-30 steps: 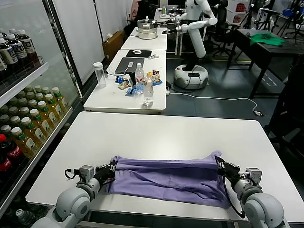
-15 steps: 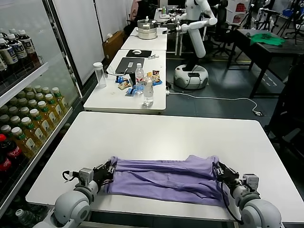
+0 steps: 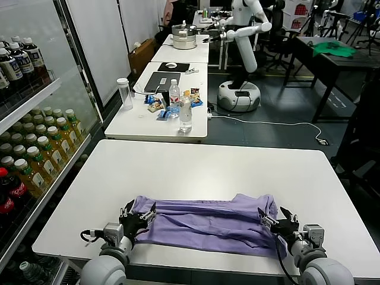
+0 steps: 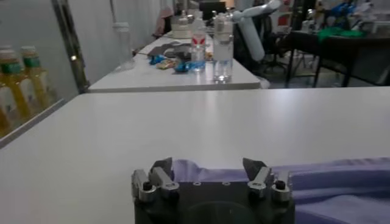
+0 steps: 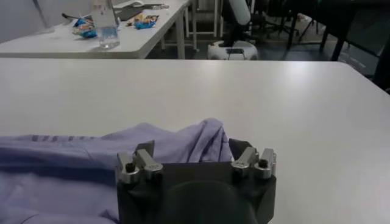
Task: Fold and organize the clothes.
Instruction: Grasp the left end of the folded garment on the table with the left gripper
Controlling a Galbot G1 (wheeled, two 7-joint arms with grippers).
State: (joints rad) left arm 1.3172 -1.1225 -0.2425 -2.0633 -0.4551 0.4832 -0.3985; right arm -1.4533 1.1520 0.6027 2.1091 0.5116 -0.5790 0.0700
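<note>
Next, my left gripper pulls the shirt clear by its other end (image 3: 141,205) before folding, since the shirt's end by my right gripper lies close to the table's front edge.
The clothes, one lavender-purple T-shirt (image 3: 208,222), lie folded into a long rumpled band across the white table (image 3: 196,163), close to its front edge. My left gripper (image 3: 138,215) is at the band's left end and is open, with its fingers wide apart. In the left wrist view the left gripper (image 4: 208,167) has the shirt's edge (image 4: 329,179) lying loose just beyond its fingertips. My right gripper (image 3: 274,221) is at the right end, also open. The right wrist view shows a raised fold of the shirt (image 5: 183,143) in front of the right gripper (image 5: 194,150), unpinched.
Shelves of drink bottles (image 3: 35,154) run along the left of the table. Beyond its far edge stands a second table (image 3: 139,122) with bottles, snacks and a laptop. A white robot (image 3: 240,89) and a green garment (image 3: 333,48) are far behind.
Both grippers went from shut on the shirt's ends to open and let go. They drew back towards the table's front edge, and the shirt settled flat, its right end bunching up.
</note>
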